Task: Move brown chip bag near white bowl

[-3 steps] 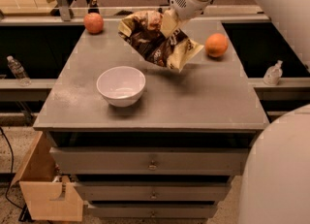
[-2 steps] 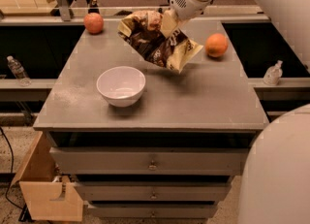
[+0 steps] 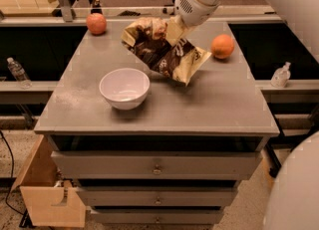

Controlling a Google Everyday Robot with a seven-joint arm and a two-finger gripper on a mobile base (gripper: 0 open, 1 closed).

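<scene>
My gripper should set the brown chip bag free between the white bowl and the orange fruit (image 3: 163, 63), at a spot that is close to the bowl.
The brown chip bag (image 3: 162, 55), crinkled dark brown with cream-yellow ends, hangs tilted just above the grey table top (image 3: 209, 104), its lower end toward the right. My gripper (image 3: 175, 31) comes in from the top right and is shut on the bag's upper middle. The white bowl (image 3: 124, 87) stands upright on the table, to the front left of the bag, with a small gap between them.
An orange fruit (image 3: 223, 46) lies right of the bag. A reddish fruit (image 3: 96, 23) sits at the table's back left corner. Drawers (image 3: 157, 167) are below the top. Plastic bottles stand on side ledges, one left (image 3: 18, 72) and one right (image 3: 281, 75).
The gripper and the bag have sunk slightly toward the table and the front. The bowl and the fruits have not moved.
</scene>
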